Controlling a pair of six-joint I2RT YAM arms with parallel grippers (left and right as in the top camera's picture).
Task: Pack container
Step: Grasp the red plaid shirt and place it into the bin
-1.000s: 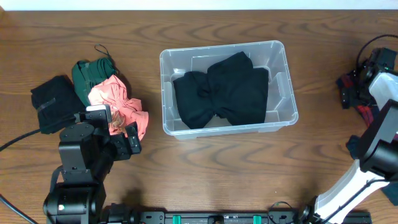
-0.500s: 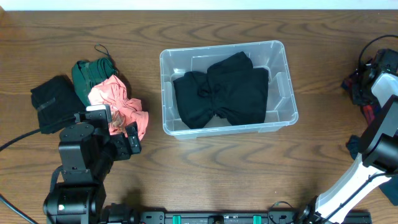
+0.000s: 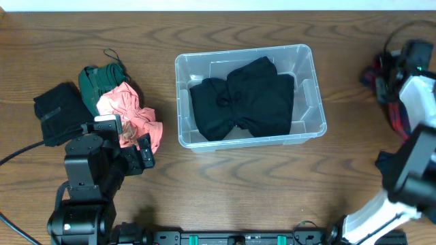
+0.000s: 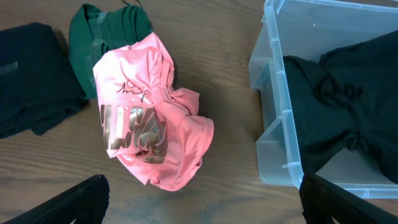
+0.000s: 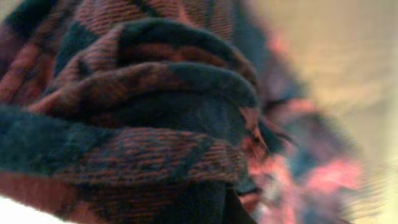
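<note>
Next, I let the plaid garment go from my right gripper, leaving it on top of the black garment in the clear plastic container (image 3: 261, 87).
The clear plastic container (image 3: 314, 89) stands at the table's middle with a black garment (image 3: 245, 102) lying in it. The left wrist view shows its left wall (image 4: 273, 93) and the black garment (image 4: 348, 112). At the far right my right gripper (image 3: 385, 71) is shut on a red and dark plaid garment (image 3: 399, 120). That plaid knit (image 5: 155, 93) fills the right wrist view, hiding most of the right gripper (image 5: 205, 211). My left gripper (image 3: 134, 151) stands open near the table's front left, just short of a pink garment (image 3: 129, 112), with nothing in the left gripper (image 4: 199, 202).
Left of the container lie a pink garment (image 4: 149, 124), a green garment (image 3: 99, 78) and a black garment (image 3: 58, 109). A dark blue cloth (image 3: 385, 160) shows by the right arm. Cables run along the front edge.
My right gripper has shut on the plaid garment and shifted up and to the left, drawing the fabric with it. The left arm and the pile on the left have not moved.
</note>
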